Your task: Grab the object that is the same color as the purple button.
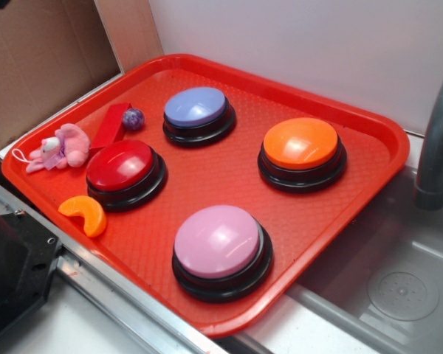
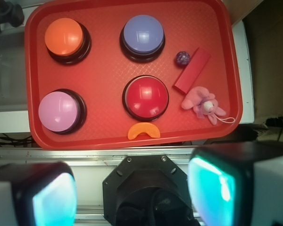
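Next, I close my gripper on the sides of the dark-purple ball (image 1: 134, 119) (image 2: 182, 58), next to the red block, because its color matches the purple button.
The object, a tiny dark-purple ball (image 1: 133, 119) (image 2: 182, 58), lies on the red tray (image 1: 369, 133) (image 2: 108, 80) between the purple button (image 1: 198, 110) (image 2: 142, 34) and a red block (image 1: 111, 125) (image 2: 192, 69). The purple button has a bluish-lavender dome on a black base. In the wrist view my gripper (image 2: 134, 193) hovers high above the tray's near side, over the robot base. It is open, its teal-padded fingers (image 2: 54, 200) far apart with nothing between them. The gripper does not show in the exterior view.
Also on the tray: a red button (image 1: 124, 171) (image 2: 146, 96), an orange button (image 1: 301, 150) (image 2: 64, 38), a pinkish-lilac button (image 1: 220, 247) (image 2: 60, 111), a pink plush toy (image 1: 59, 147) (image 2: 202, 102) and an orange wedge (image 1: 85, 214) (image 2: 143, 130). A sink (image 1: 399, 287) and grey faucet (image 1: 435, 147) lie to the right.
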Tool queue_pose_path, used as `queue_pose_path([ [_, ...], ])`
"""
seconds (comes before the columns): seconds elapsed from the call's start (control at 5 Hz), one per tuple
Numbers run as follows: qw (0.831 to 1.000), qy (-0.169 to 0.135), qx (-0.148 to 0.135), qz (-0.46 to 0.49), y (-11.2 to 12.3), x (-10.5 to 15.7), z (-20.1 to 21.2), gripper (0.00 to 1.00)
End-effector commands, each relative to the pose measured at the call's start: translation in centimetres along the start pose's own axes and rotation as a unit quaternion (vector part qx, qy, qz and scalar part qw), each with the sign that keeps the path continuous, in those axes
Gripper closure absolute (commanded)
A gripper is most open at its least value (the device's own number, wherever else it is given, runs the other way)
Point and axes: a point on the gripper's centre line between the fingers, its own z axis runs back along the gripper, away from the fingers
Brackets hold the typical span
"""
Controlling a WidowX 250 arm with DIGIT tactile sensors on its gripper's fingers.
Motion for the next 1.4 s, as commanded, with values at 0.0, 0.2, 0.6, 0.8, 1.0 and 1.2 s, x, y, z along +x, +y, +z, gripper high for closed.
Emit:
queue_pose_path([
  [0.0, 1.0, 0.0, 0.0, 0.0, 0.0, 0.0, 0.0, 0.0],
  [0.2, 0.999, -0.034, 0.019, -0.026, 0.8, 1.7, -2.0, 0.0],
  [0.6, 0.992, -0.074, 0.01, -0.106, 3.2, 5.6, -5.9, 0.0],
  [0.8, 0.985, -0.083, 0.001, -0.152, 5.3, 7.9, -7.8, 0.0],
  [1.0, 0.976, -0.093, 0.012, -0.197, 6.3, 9.8, -9.8, 0.0],
  [1.2, 0.968, -0.101, 0.018, -0.227, 7.3, 11.2, -11.6, 0.0],
])
